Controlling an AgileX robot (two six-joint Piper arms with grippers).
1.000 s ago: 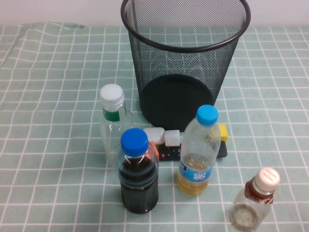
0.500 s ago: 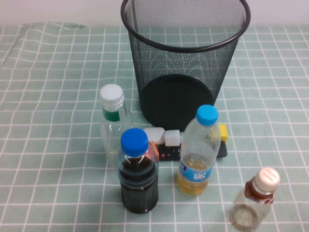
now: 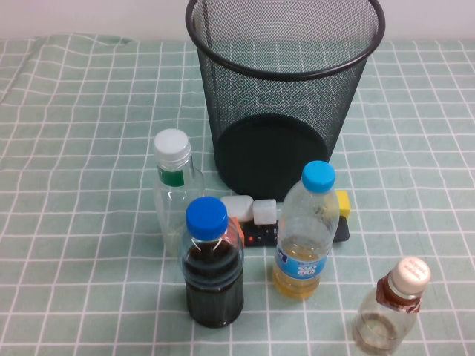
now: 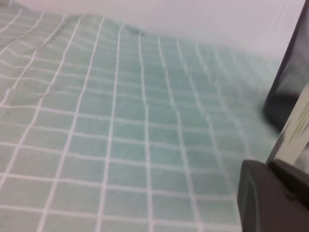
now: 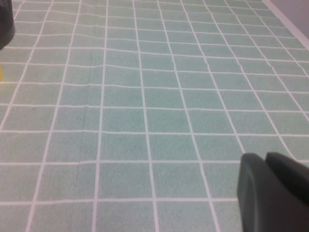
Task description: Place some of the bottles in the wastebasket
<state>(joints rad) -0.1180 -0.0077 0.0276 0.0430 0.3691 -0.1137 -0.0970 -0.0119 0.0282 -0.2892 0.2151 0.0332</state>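
The taller clear bottle has a green neck band [image 3: 172,175] just under its white cap. My left gripper should go to that bottle next and close on the band.
The black wire-mesh wastebasket [image 3: 286,89] stands upright at the back middle of the table. The taller clear bottle [image 3: 177,189] with a white cap and green neck band stands left of its base. The small clear bottle [image 3: 390,311] with a cream cap and red-brown wrap stands at the front right. Neither gripper shows in the high view. My left gripper [image 4: 268,163] hangs over bare cloth, fingers together and empty, with the wastebasket's edge [image 4: 289,72] beyond it. My right gripper [image 5: 265,155] is also shut and empty over bare cloth.
A blue-capped bottle of dark liquid [image 3: 213,267] and a blue-capped bottle of yellow liquid [image 3: 304,233] stand in front. Between them and the bin lies a black device [image 3: 260,233] with white, orange and yellow pieces. A green checked cloth [image 3: 74,148] covers the table.
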